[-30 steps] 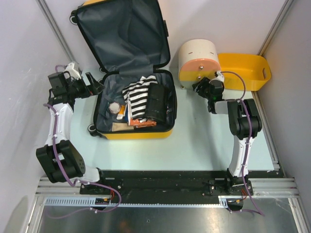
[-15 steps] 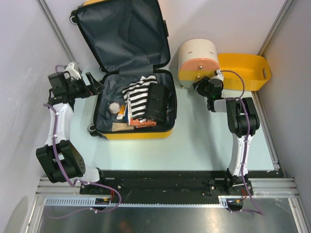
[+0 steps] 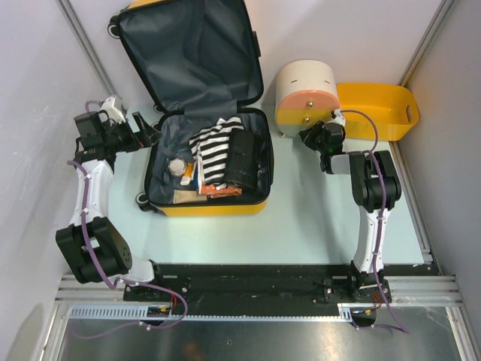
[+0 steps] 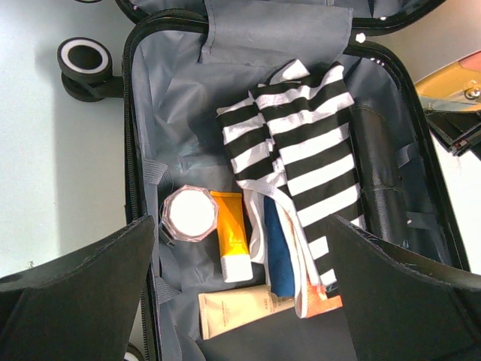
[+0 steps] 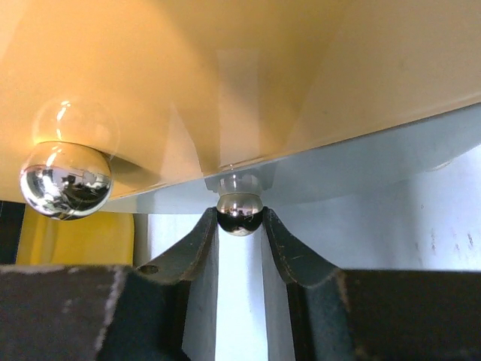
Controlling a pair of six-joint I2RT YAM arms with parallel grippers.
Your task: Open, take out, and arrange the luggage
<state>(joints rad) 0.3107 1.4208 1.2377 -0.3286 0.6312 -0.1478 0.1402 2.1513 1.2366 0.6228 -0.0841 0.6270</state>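
Note:
The orange tube is in the luggage. My left gripper goes to it next and closes on the tube's white cap (image 3: 186,180) (image 4: 237,268).
The yellow luggage (image 3: 214,208) lies open on the table, its grey-lined lid (image 3: 192,53) leaning back. Inside it lie a striped cloth (image 4: 301,143), a white-lidded jar (image 4: 189,213), an orange tube (image 4: 231,241), a beige tube (image 4: 240,310) and a black pouch (image 3: 244,159). My left gripper (image 3: 146,129) hangs open at the luggage's left rim, and its wrist view looks down into the case with nothing between the fingers (image 4: 90,293). My right gripper (image 5: 240,219) is shut on a small silver ball knob (image 5: 239,201) on the pale bottom drawer of the round box (image 3: 304,94).
A yellow plastic basket (image 3: 376,109) stands right beside the round box at the back right. A second silver knob (image 5: 66,179) sits on the box above the gripped one. White walls close in on both sides of the table.
The right gripper's jaws have narrowed until they pinch the silver knob. The left arm and the luggage have not moved.

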